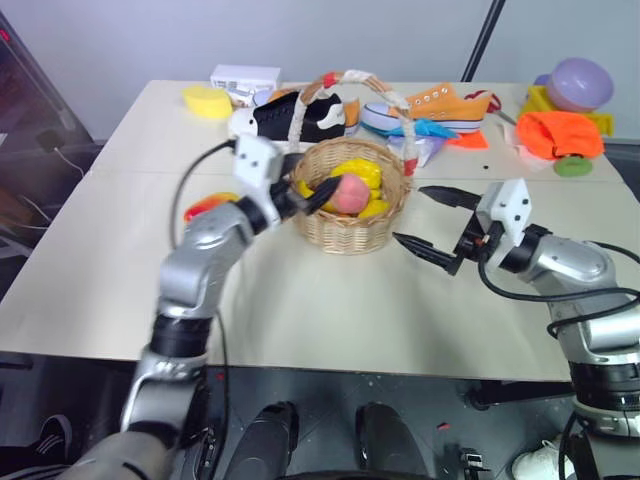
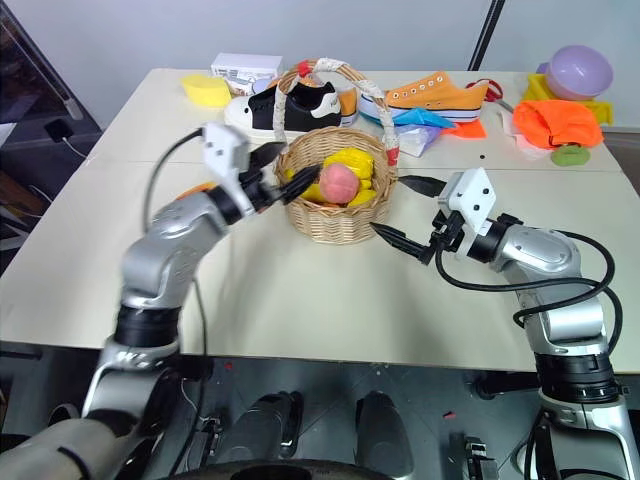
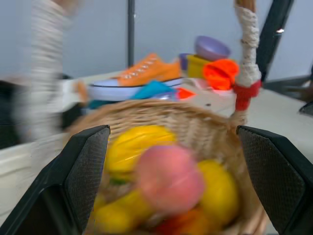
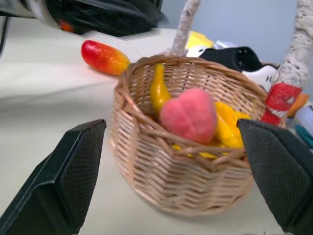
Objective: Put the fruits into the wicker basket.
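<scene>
My right gripper is going to close on the red-taped lower end [image 1: 410, 165] [image 4: 282, 100] of the wicker basket's handle, on the side near the orange sneaker.
The wicker basket [image 1: 350, 236] stands mid-table with its tall wrapped handle. A pink peach [image 1: 350, 194] lies inside it on several yellow toy fruits. The red-orange mango [image 4: 104, 57] lies on the table left of the basket, partly hidden behind my left arm in the eye views. At the basket's left rim my left gripper [image 1: 310, 193] points in toward the peach, open with nothing between its fingers [image 3: 88, 161]. Just right of the basket my right gripper [image 1: 410, 213] is wide open and empty, facing the basket's wall.
Behind the basket lie a black sneaker [image 1: 300, 115], an orange sneaker [image 1: 440, 105] and blue wrapping. A yellow sponge block [image 1: 207, 101] and a white box [image 1: 245, 78] sit back left. A purple bowl [image 1: 580, 82], an orange cloth [image 1: 560, 132] and a green disc [image 1: 573, 166] sit back right.
</scene>
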You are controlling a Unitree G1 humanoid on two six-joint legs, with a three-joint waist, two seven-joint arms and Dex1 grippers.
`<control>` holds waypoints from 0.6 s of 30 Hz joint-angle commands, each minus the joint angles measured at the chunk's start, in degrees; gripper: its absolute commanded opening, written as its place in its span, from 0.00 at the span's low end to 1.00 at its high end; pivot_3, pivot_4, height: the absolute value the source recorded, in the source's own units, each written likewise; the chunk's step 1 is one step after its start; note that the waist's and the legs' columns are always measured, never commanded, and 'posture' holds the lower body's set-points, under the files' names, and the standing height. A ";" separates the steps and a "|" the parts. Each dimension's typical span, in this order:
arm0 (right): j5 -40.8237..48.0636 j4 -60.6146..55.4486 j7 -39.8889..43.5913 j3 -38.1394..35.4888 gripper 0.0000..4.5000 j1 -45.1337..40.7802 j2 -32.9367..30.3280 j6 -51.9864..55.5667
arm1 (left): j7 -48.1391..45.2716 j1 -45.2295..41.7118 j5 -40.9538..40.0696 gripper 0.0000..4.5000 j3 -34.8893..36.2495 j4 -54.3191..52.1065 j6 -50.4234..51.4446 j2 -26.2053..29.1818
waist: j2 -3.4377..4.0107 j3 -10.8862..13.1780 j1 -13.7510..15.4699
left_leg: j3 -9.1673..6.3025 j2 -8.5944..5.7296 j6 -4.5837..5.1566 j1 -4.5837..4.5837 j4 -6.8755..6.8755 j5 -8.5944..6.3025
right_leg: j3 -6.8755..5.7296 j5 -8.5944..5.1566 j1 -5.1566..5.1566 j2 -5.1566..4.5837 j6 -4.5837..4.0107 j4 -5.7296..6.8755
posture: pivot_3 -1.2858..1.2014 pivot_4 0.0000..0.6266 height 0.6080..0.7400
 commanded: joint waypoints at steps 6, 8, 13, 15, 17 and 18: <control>1.68 -3.69 0.52 2.92 1.00 -2.24 2.24 0.94 | 0.64 5.37 4.16 0.98 11.13 9.09 -7.85 10.71 | -0.02 -0.01 0.72 | -0.04 -0.04 0.23 0.00 0.11 -0.14 | -0.03 0.01 0.11 -0.02 0.00 -0.06 | 0.52 0.24 1.00; 1.71 -4.72 0.45 4.03 1.00 -2.50 2.75 1.52 | 0.47 4.70 4.93 0.98 11.38 15.10 -8.92 11.88 | -0.02 -0.01 0.66 | -0.04 -0.04 0.23 0.00 0.09 -0.14 | -0.04 0.01 0.09 -0.03 0.00 -0.06 | 0.52 0.24 1.00; 1.24 -6.18 0.20 5.15 1.00 -1.87 2.75 1.80 | -4.90 -0.55 6.98 0.98 9.00 28.78 -13.27 14.81 | -0.03 0.00 0.70 | -0.05 -0.04 0.23 -0.04 0.07 -0.14 | -0.05 0.01 0.03 -0.03 0.00 -0.05 | 0.52 0.24 1.00; 1.17 -6.21 -0.10 5.09 1.00 -2.01 2.87 1.86 | -7.75 -3.42 7.07 0.98 7.99 33.86 -14.61 15.23 | -0.04 -0.01 0.66 | -0.08 -0.04 0.23 -0.07 0.10 -0.14 | -0.10 0.02 0.03 -0.04 0.00 -0.04 | 0.52 0.24 1.00; 1.05 -6.25 -0.22 5.23 1.00 -2.11 2.87 1.83 | -10.92 -5.92 6.78 0.98 6.86 37.39 -15.30 14.65 | -0.04 -0.01 0.48 | -0.06 -0.05 0.23 -0.09 0.13 -0.14 | -0.10 0.02 0.02 -0.05 0.01 -0.05 | 0.52 0.24 1.00; 0.94 -6.28 -0.28 5.33 1.00 -2.16 2.87 1.78 | -12.72 -7.05 6.75 0.98 6.24 38.91 -16.05 14.21 | -0.04 -0.01 0.45 | -0.06 -0.05 0.23 -0.09 0.13 -0.14 | -0.10 0.02 0.01 -0.05 0.01 -0.04 | 0.52 0.24 1.00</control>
